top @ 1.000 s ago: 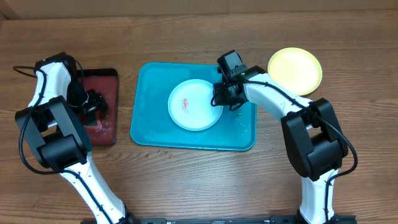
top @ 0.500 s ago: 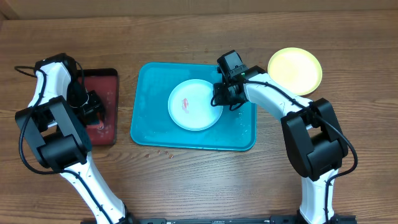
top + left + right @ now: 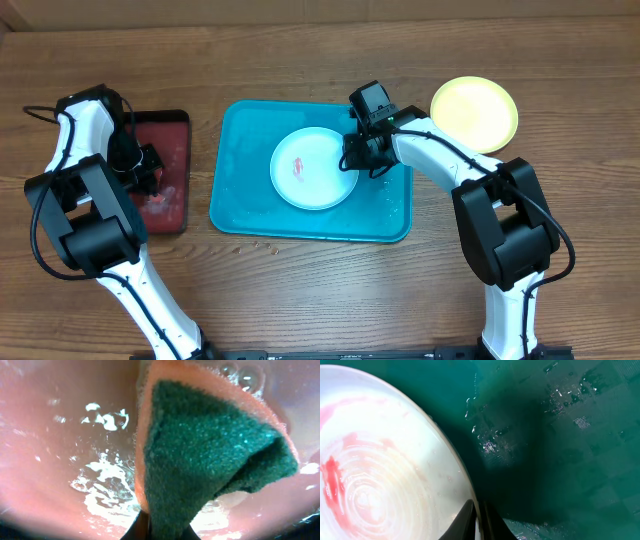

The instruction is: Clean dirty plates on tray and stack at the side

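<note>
I will open my left gripper and pinch the sponge nearer its middle (image 3: 187, 467) before wiping the white plate, because most of the sponge sticks out at a slant past that gripper's fingers.
A white plate (image 3: 313, 168) with a red smear (image 3: 332, 480) lies in the turquoise tray (image 3: 240, 200). My right gripper (image 3: 353, 160) is shut on that plate's right rim; in the right wrist view its jaws (image 3: 480, 520) pinch the white plate's (image 3: 380, 470) edge, which is lifted slightly off the wet tray floor (image 3: 560, 435). A yellow-green plate (image 3: 474, 113) sits on the table to the right of the tray. My left gripper (image 3: 148, 170) is down in the dark red tray, shut (image 3: 162, 527) on a green-and-orange sponge (image 3: 210, 450).
The dark red, black-rimmed tray (image 3: 170, 130) stands left of the turquoise one, with soapy water on its floor (image 3: 100, 475). Water drops lie on the turquoise tray's right side. A few crumbs (image 3: 262, 243) lie on the wooden table before it.
My left gripper has closed on the sponge in the dark red tray. The right gripper and the white plate have not moved.
</note>
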